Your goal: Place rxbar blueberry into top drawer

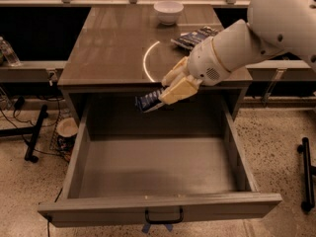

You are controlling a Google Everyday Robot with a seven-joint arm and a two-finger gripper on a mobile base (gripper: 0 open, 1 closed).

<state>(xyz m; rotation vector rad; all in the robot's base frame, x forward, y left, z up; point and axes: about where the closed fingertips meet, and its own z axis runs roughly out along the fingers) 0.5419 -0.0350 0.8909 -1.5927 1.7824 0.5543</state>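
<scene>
Next, my gripper lets go of the rxbar blueberry near the middle of the top drawer's grey bottom (146, 154), behind the black handle.
The rxbar blueberry (148, 101), a small dark blue bar with white lettering, is held at one end by my gripper (170, 90). The gripper's cream fingers (180, 89) are shut on it. The bar hangs in the air above the back part of the open top drawer (158, 174), just in front of the cabinet's front edge. The drawer is pulled fully out, with a plain grey inside and a small black handle (163, 217) on its front panel. My white arm (256, 38) reaches in from the upper right.
A white bowl (168, 11) stands at the back of the brown cabinet top (108, 43). A larger crinkled blue-and-white bag (192, 37) lies on the top right, partly behind my arm. A clear bottle (9, 53) stands at far left. Black stands flank the cabinet on the floor.
</scene>
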